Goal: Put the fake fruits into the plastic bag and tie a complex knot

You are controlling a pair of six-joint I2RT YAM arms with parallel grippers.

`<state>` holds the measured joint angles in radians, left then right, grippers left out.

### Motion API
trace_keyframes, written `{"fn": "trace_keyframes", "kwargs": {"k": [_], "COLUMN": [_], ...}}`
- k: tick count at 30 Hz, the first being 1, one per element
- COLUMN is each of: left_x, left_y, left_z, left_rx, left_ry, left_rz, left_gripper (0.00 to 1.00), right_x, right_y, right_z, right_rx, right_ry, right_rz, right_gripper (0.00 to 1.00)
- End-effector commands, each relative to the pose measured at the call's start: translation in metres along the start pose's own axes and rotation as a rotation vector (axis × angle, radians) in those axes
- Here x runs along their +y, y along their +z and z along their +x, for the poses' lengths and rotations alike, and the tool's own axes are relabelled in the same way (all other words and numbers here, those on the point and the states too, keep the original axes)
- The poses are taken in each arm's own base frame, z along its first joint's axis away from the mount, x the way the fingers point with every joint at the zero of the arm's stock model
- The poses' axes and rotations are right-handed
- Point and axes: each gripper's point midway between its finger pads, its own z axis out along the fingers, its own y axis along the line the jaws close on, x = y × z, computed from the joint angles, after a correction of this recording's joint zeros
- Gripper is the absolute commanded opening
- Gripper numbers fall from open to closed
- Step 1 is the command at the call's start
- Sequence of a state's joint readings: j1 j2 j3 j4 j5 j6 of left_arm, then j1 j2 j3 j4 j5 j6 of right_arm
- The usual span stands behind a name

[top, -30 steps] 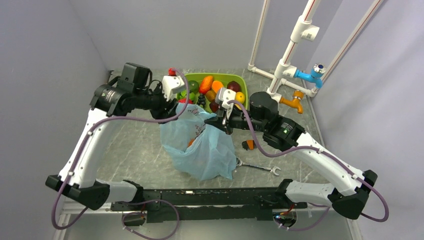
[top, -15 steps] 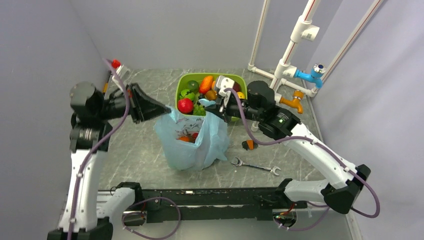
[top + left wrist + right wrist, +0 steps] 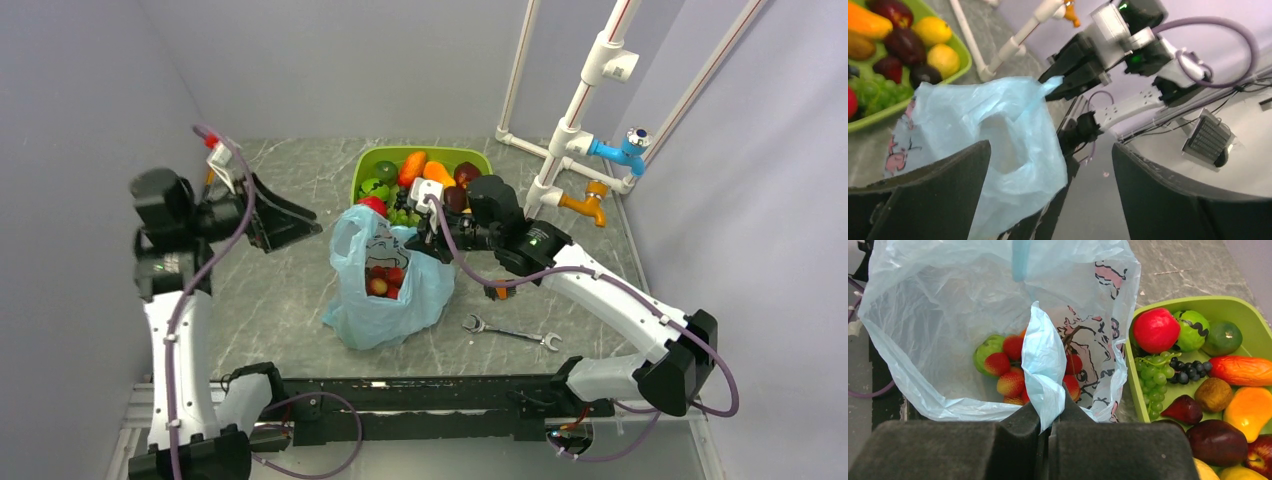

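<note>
The bag's opening gapes and its free handle sags; next my left gripper pulls the bag's free handle [image 3: 349, 228] away from my right gripper before knotting.
The light-blue plastic bag [image 3: 385, 285] stands open on the table in front of the tray. My right gripper [image 3: 426, 240] is shut on a strip of the bag's rim [image 3: 1044, 365] and holds that side up. Inside the bag [image 3: 923, 315] lie fake fruits: red-yellow lychees on a brown stem [image 3: 1010, 382] and a green fruit [image 3: 988, 347]. More fake fruits [image 3: 415, 165] fill the tray, among them a red apple [image 3: 1155, 330] and grapes [image 3: 1154, 377]. My left gripper [image 3: 305, 222] is open, off to the left of the bag [image 3: 973, 120] and apart from it, with nothing between its fingers [image 3: 938, 190]. No knot shows.
The lime-green tray [image 3: 470, 157] sits behind the bag. A wrench [image 3: 510, 333] lies near the front right, and a small orange-black object [image 3: 497, 290] lies beside my right arm. White pipes with blue and orange taps [image 3: 600, 150] stand at the back right.
My left gripper has opened, let go of the bag's left rim and drawn back to the left. That side of the bag has slumped. My right gripper keeps its hold.
</note>
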<state>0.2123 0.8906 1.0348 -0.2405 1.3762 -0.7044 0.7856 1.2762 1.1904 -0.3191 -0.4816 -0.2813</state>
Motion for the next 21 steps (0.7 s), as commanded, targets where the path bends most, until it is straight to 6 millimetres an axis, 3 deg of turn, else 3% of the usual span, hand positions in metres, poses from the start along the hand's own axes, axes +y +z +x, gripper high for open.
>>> {"fn": "trace_keyframes", "kwargs": {"k": [1,6,10,14,17,21], "left_x": [-0.045,-0.042,-0.042,-0.055,-0.039,-0.01], "left_y": [-0.017,-0.028,-0.007,0.025,0.047,0.054], "left_z": [-0.009,-0.03,-0.019,-0.024,-0.022,-0.011], "left_rx": [0.083,0.225,0.361,0.353,0.434,0.601], "left_ry": [0.478,0.909,1.098,1.031,0.986,1.044], "left_rz": [-0.041,-0.135,-0.094,-0.023,-0.053,-0.114], "left_gripper": [1.0,0.99,0.99,1.0,1.0,0.99], "right_x": [0.002,0.006,0.007,0.008,0.009,0.009], "right_y": [-0.013,-0.019,-0.021,-0.023,-0.025,-0.026], "right_z": [-0.039,-0.054,-0.056,-0.057,-0.059,-0.061], "right_rx": [-0.096,-0.128,-0.135,-0.134,-0.141,-0.141], "right_ry": [-0.042,-0.03,-0.028,-0.027,-0.031,-0.034], "right_rz": [-0.011,-0.022,-0.022,-0.025,-0.024,-0.025], "right_gripper": [0.0,0.0,0.0,0.0,0.0,0.0]}}
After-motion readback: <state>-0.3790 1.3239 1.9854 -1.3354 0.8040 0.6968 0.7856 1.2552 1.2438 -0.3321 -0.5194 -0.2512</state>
